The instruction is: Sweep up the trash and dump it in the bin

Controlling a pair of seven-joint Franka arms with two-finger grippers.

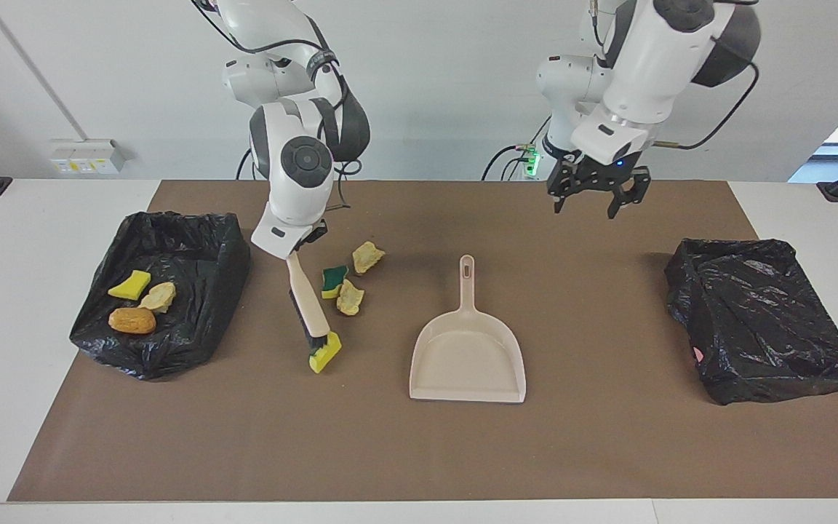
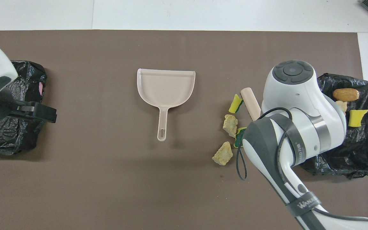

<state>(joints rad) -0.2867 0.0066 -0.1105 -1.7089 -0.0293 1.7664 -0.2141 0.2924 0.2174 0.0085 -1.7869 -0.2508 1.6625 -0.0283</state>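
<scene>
The robot's left gripper should next go to the beige dustpan and close on the middle of the dustpan's handle (image 2: 163, 120), ahead of its end hole.
My right gripper (image 1: 302, 246) is shut on the handle of the beige brush (image 1: 308, 300), which slants down to the mat. Its black bristles touch a yellow sponge piece (image 1: 324, 354). A green-topped sponge (image 1: 333, 279) and two pale bread-like chunks (image 1: 350, 298) (image 1: 368, 256) lie between the brush and the beige dustpan (image 1: 468, 356). The bin (image 1: 172, 222) at the right arm's end holds a yellow sponge (image 1: 129, 284), a bread chunk (image 1: 158, 296) and a brown roll (image 1: 132, 320). My left gripper (image 1: 593, 201) hangs open and holds nothing, near the inner side of the bin at the left arm's end.
A second black-lined bin (image 1: 761, 320) stands at the left arm's end of the brown mat (image 1: 608, 437). The dustpan's handle (image 2: 162, 124) points toward the robots. My right arm's wrist (image 2: 294, 105) hides part of the trash-filled bin (image 2: 359, 153) from above.
</scene>
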